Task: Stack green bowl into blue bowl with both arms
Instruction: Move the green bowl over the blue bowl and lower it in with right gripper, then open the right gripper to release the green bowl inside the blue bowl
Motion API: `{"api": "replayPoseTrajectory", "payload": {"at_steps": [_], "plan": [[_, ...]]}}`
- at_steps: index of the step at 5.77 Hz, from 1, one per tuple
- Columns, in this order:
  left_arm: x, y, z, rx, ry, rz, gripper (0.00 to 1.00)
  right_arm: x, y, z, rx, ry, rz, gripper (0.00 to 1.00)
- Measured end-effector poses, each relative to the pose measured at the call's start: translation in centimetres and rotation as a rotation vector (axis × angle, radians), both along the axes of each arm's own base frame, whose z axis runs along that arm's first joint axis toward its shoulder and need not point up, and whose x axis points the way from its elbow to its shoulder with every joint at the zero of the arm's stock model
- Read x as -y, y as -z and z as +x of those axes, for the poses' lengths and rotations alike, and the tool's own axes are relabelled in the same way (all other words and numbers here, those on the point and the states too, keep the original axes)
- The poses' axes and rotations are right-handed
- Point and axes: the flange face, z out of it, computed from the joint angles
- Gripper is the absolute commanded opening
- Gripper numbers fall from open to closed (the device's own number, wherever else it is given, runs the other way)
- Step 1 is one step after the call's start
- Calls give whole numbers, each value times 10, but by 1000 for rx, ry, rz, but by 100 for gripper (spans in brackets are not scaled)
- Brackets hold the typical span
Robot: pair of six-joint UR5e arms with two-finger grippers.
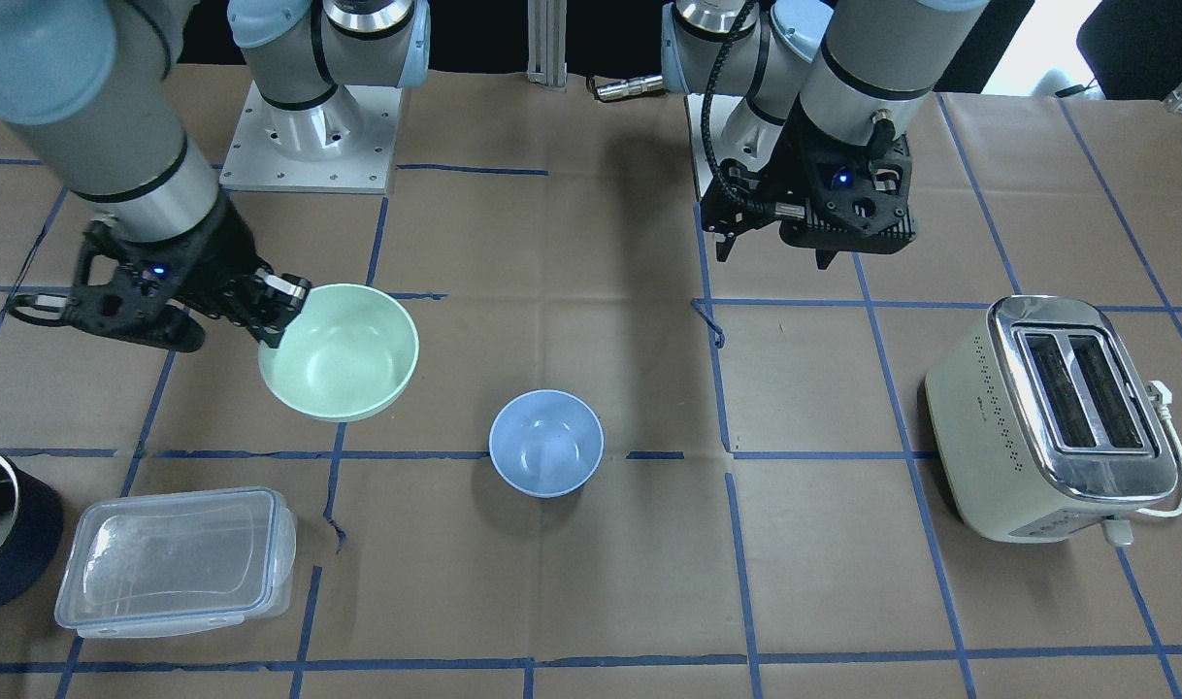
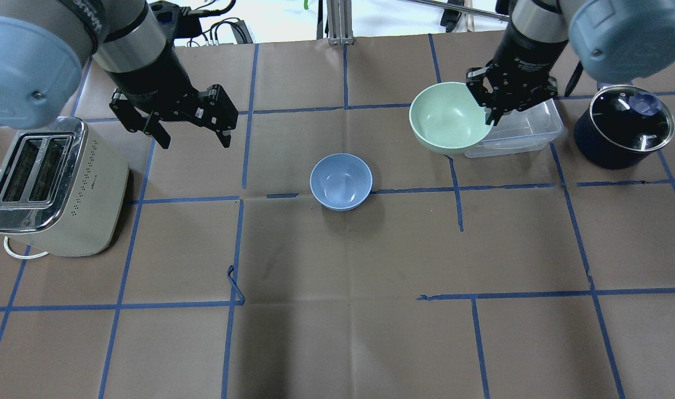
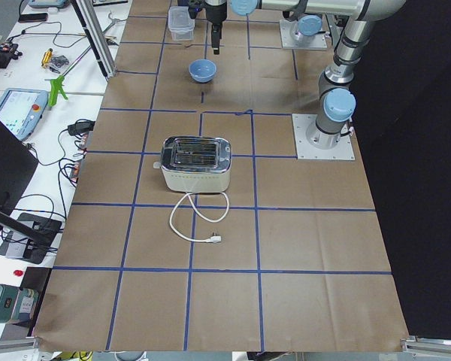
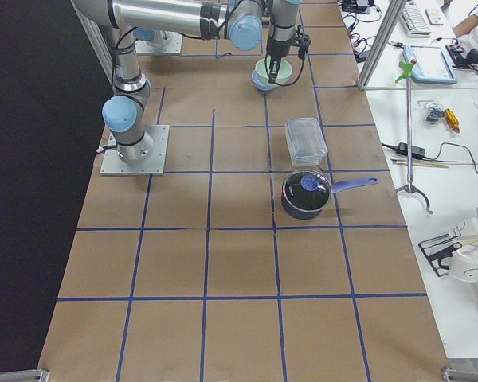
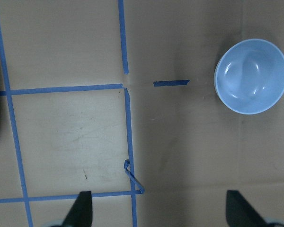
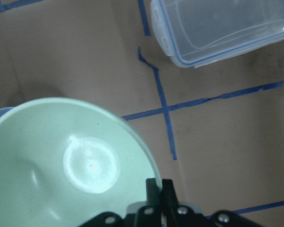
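Note:
The green bowl, still hanging in the air, will be let go by my right gripper in the hollow of the blue bowl [image 1: 547, 442], between the clear container and toaster.
The green bowl [image 2: 448, 117] hangs in the air, held by its rim in my right gripper [image 2: 490, 108], which is shut on it; it also shows in the front view [image 1: 340, 351] and the right wrist view [image 6: 66, 175]. The blue bowl [image 2: 341, 181] stands upright on the table's middle, to the left of and nearer than the green bowl in the overhead view; it shows in the front view [image 1: 546, 443] and the left wrist view [image 5: 251, 76]. My left gripper [image 2: 194, 138] is open and empty, hovering above the table left of the blue bowl.
A cream toaster [image 2: 49, 185] stands at the left with its cord. A clear lidded container [image 2: 523, 130] lies under and behind the green bowl. A dark pot [image 2: 623, 126] stands at the far right. Blue tape lines cross the brown paper table [image 2: 343, 310].

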Motion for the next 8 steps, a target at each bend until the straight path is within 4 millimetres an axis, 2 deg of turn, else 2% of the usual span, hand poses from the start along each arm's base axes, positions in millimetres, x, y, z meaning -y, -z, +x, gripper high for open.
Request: {"api": "replayPoseTrajectory", "payload": {"at_steps": [1,2,3,4,5,7,8], "plan": [[11,-1,5,-5,-4,0,99,-10,9,56,2,42,-9,8],[14,0,7,-1,-4,4,99,-13,25,100,6,72,-20,8],[13,1,7,5,-3,7,99,-10,46,131,11,87,-32,8],[13,3,7,8,-2,11,99,-3,67,145,13,93,-34,8],[12,2,6,9,-1,11,99,4,88,151,9,94,-23,8],[8,-1,7,9,-1,5,99,14,138,155,-6,92,17,8],[7,-2,7,9,-1,4,99,13,154,155,-7,90,22,9]]}}
